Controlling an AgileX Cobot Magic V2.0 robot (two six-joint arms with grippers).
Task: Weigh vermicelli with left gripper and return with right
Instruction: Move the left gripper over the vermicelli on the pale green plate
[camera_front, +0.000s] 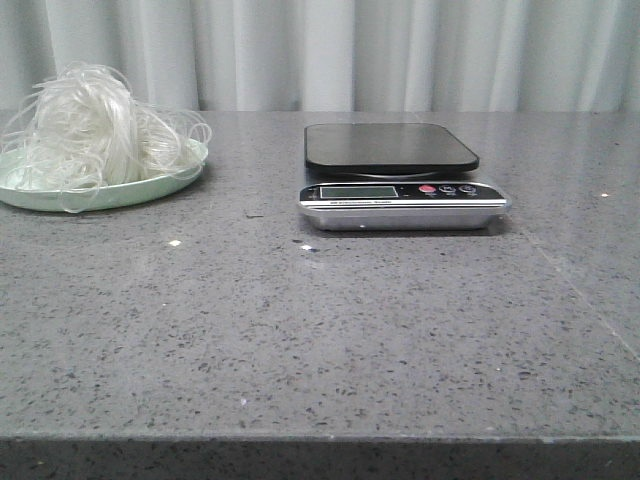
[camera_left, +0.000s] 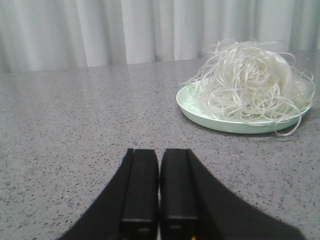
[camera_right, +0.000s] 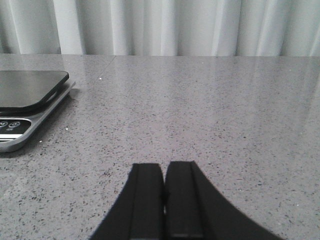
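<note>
My left gripper will next need to move over to the pale green plate, and there it should close around the middle of the vermicelli (camera_front: 97, 130) (camera_left: 253, 84).
The vermicelli (camera_front: 90, 130), a fluffy tangle of whitish strands, lies on a pale green plate (camera_front: 150, 185) at the far left of the table. It also shows in the left wrist view (camera_left: 250, 85) on the plate (camera_left: 200, 112). A kitchen scale (camera_front: 395, 175) with a black platform and silver front stands mid-table; its edge shows in the right wrist view (camera_right: 25, 105). My left gripper (camera_left: 159, 152) is shut and empty, low over the table, well short of the plate. My right gripper (camera_right: 164, 166) is shut and empty, to the right of the scale. Neither arm shows in the front view.
The grey speckled table (camera_front: 320, 330) has its front edge near the bottom of the front view. Pale curtains (camera_front: 400, 50) hang behind the table. A few small white crumbs (camera_front: 175, 242) lie between the plate and the scale.
</note>
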